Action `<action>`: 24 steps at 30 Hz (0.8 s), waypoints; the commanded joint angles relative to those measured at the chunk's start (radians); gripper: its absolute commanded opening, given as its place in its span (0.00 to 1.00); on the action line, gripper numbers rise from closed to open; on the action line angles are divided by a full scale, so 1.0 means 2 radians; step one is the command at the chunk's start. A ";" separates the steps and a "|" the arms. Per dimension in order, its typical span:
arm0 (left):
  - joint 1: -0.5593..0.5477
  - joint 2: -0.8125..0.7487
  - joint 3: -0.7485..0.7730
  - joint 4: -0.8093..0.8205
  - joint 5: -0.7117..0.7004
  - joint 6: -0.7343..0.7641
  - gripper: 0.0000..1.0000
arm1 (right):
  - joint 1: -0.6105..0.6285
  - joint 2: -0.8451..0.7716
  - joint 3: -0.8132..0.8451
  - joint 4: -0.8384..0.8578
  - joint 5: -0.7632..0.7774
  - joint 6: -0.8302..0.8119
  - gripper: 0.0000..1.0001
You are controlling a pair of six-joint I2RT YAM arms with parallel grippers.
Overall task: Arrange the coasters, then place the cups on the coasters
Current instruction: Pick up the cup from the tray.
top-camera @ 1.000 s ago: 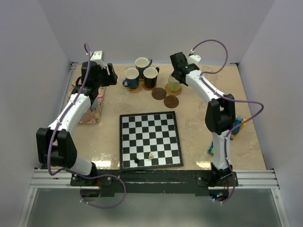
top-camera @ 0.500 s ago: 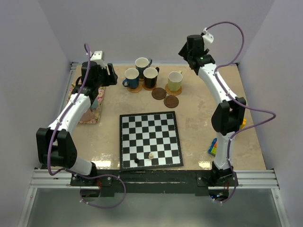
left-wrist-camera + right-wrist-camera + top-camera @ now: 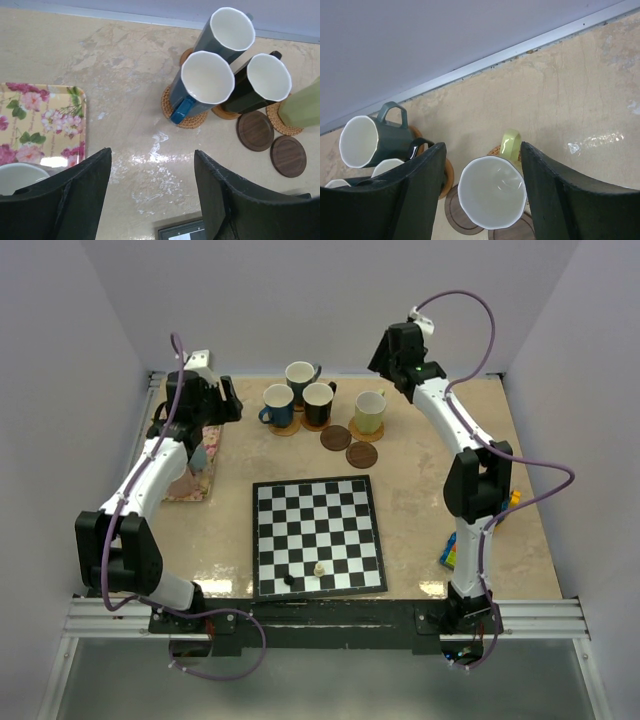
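Note:
My left gripper is to go to the floral mat next and close on the rim of the light blue cup point(image 3: 190, 451) there.
Four cups stand on coasters at the back: dark blue point(image 3: 277, 403), teal point(image 3: 300, 375), black point(image 3: 319, 400) and pale green point(image 3: 370, 411). Two bare dark brown coasters point(image 3: 336, 437) point(image 3: 362, 454) lie just in front of them. My right gripper point(image 3: 390, 362) hangs open high above the pale green cup point(image 3: 492, 197), touching nothing. My left gripper point(image 3: 225, 405) is open and empty over the table between the floral mat and the cups. Another cup point(image 3: 20, 177) stands on the mat, mostly hidden by a finger.
A chessboard point(image 3: 317, 536) with two small pieces point(image 3: 288, 579) point(image 3: 319, 569) fills the near middle. The floral mat point(image 3: 190, 485) lies at the left. Coloured blocks point(image 3: 450, 555) sit by the right arm. The back wall rises close behind the cups.
My right gripper has lifted off the pale green cup, left it on its coaster, and drawn up toward the back wall. The left arm has shifted slightly left.

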 commanded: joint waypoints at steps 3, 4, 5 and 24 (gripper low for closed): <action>0.042 -0.014 0.007 -0.031 -0.016 -0.014 0.72 | -0.002 -0.009 0.022 0.043 -0.006 -0.048 0.60; 0.048 -0.014 0.008 -0.036 -0.019 -0.014 0.72 | -0.003 0.000 0.026 0.047 -0.015 -0.053 0.57; 0.052 -0.013 0.008 -0.041 -0.021 -0.014 0.72 | -0.005 0.009 0.035 0.047 -0.021 -0.054 0.56; 0.154 0.073 0.064 -0.149 -0.041 0.011 0.70 | -0.023 0.122 0.150 -0.040 -0.030 -0.084 0.51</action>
